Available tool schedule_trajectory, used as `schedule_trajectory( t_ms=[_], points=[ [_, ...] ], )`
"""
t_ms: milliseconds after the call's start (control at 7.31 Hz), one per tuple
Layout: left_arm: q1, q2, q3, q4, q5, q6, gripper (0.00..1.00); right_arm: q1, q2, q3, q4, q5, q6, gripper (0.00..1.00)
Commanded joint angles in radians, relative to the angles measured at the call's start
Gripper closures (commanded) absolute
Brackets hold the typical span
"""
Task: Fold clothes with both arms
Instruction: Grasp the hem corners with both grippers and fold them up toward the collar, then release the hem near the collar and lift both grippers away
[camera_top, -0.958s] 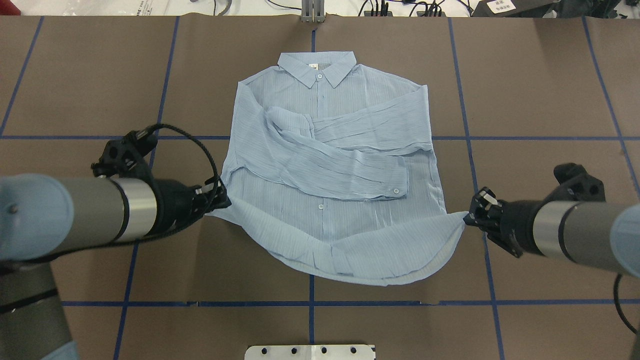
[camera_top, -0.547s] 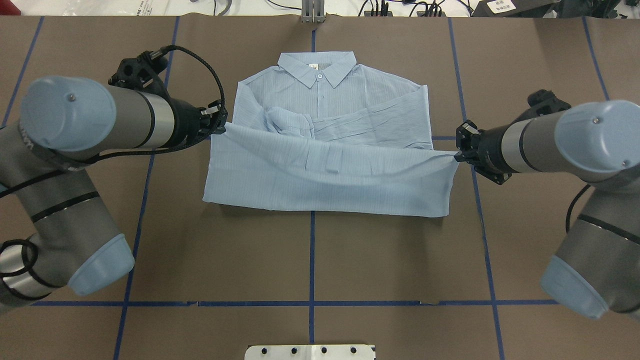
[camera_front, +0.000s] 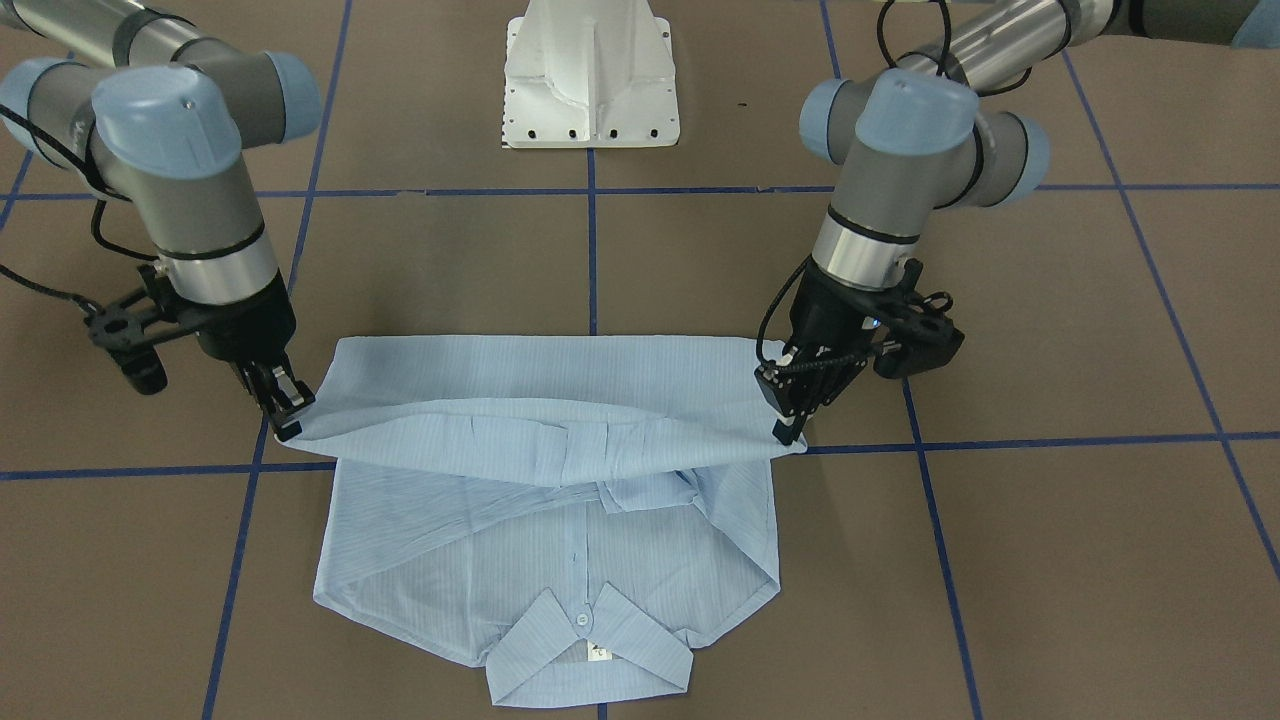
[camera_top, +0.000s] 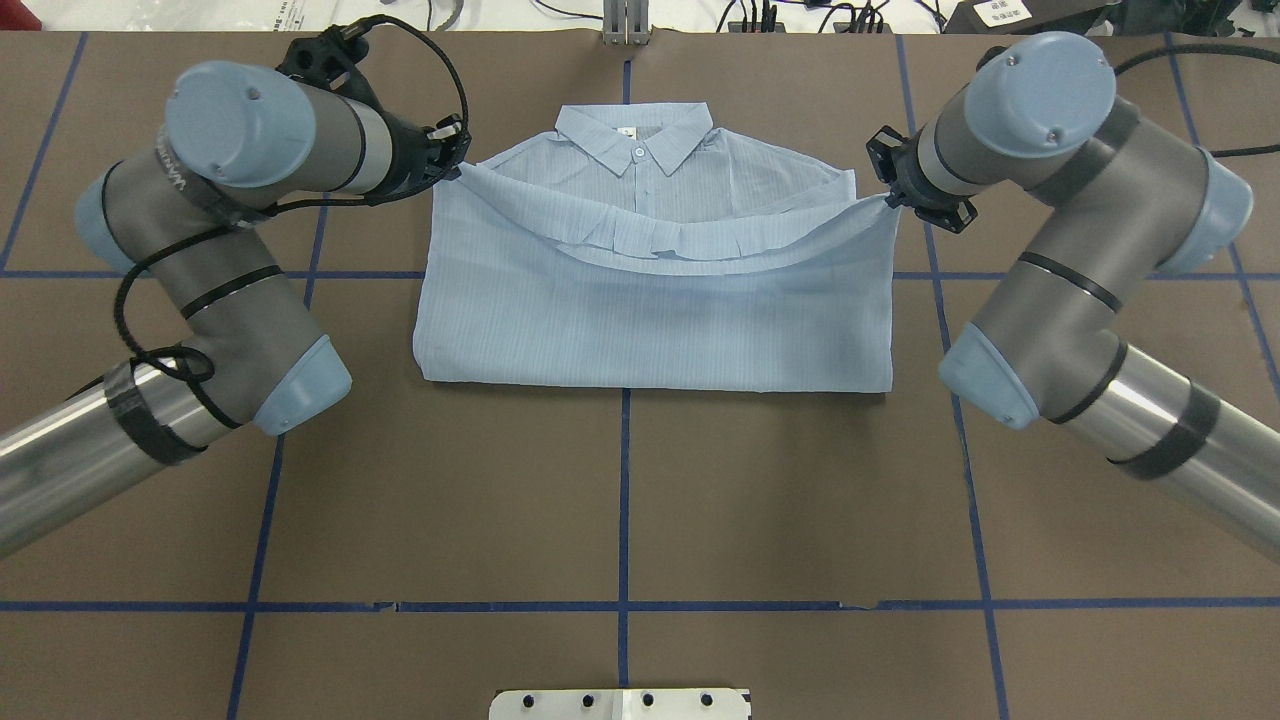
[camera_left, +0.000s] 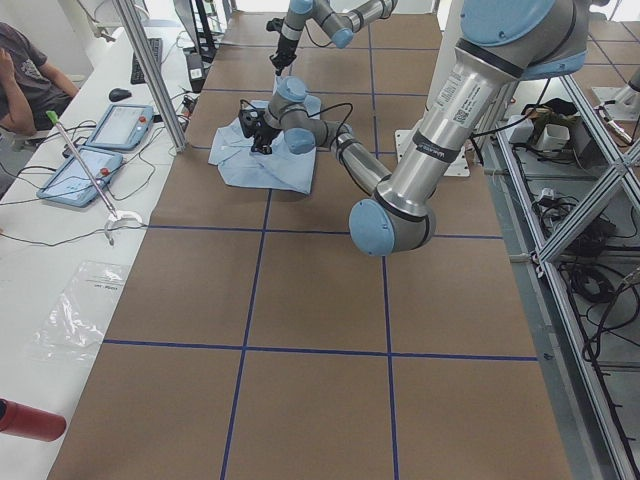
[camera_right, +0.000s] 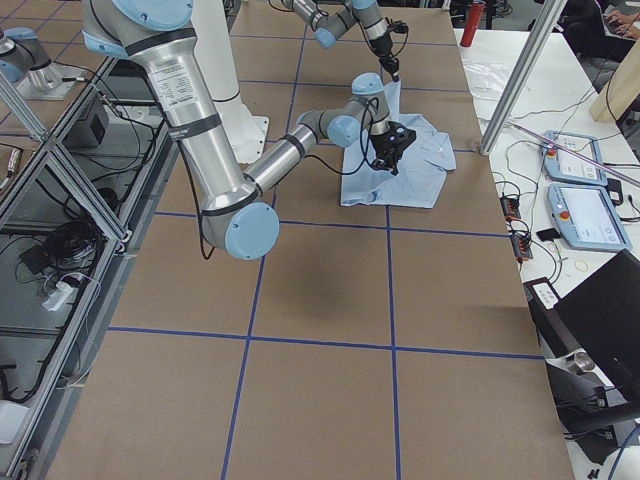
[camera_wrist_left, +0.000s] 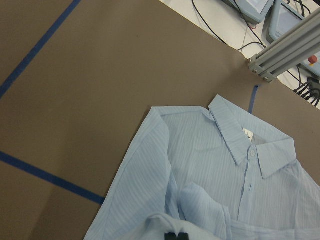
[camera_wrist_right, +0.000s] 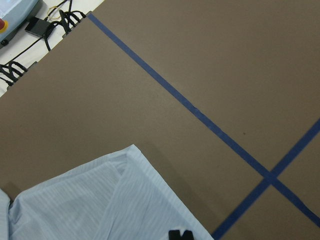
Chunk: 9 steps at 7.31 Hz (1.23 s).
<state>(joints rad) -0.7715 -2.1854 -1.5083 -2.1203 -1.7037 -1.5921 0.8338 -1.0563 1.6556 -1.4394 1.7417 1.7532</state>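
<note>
I should let go of the pale blue shirt's hem corner, now raised a little above the chest, with my left gripper at the outer tip of the shirt's nearest shoulder (camera_front: 794, 582) (camera_wrist_left: 149, 110).
The pale blue striped shirt (camera_top: 650, 320) lies front-up on the brown table, collar (camera_top: 635, 135) at the far side. Its lower half is doubled over the body and the sleeves are hidden under it. My left gripper (camera_top: 455, 165) is shut on the hem's left corner, near the left shoulder. My right gripper (camera_top: 888, 198) is shut on the hem's right corner, near the right shoulder. The hem sags between them, raised a little above the chest. In the front-facing view the left gripper (camera_front: 790, 430) and right gripper (camera_front: 285, 420) pinch the same edge of the shirt (camera_front: 520, 560).
The white pedestal base (camera_front: 590, 80) stands on the robot's side of the table. Blue tape lines (camera_top: 622, 500) cross the brown surface. An aluminium post (camera_top: 625, 20) stands just past the collar. Tablets (camera_right: 570, 160) and cables lie beyond the far edge.
Both grippers have carried the hem from the near side up and away towards the collar. The lower half now covers the crossed sleeves, and a straight fold has formed at the near edge.
</note>
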Motion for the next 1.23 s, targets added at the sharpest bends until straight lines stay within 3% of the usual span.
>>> schedule_trajectory(
  t_ms=[0,274,547,821,958,1095],
  points=[
    [-0.009,-0.069,0.265,-0.218,0.007,0.004,1.0,0.021,0.093,-0.256,0.144,-0.034,-0.054,1.0],
    [-0.019,-0.121,0.354,-0.23,0.012,0.006,1.0,0.031,0.183,-0.422,0.172,-0.019,-0.054,1.0],
    [-0.017,-0.187,0.477,-0.268,0.035,0.006,1.0,0.027,0.187,-0.459,0.183,-0.017,-0.057,1.0],
    [-0.015,-0.189,0.522,-0.306,0.035,0.027,1.0,0.025,0.187,-0.497,0.238,-0.019,-0.058,1.0],
    [-0.015,-0.179,0.523,-0.306,0.035,0.076,0.57,0.024,0.19,-0.497,0.238,-0.019,-0.058,0.59],
    [-0.017,-0.175,0.523,-0.308,0.035,0.117,0.23,0.024,0.197,-0.496,0.238,-0.028,-0.06,0.01]
  ],
)
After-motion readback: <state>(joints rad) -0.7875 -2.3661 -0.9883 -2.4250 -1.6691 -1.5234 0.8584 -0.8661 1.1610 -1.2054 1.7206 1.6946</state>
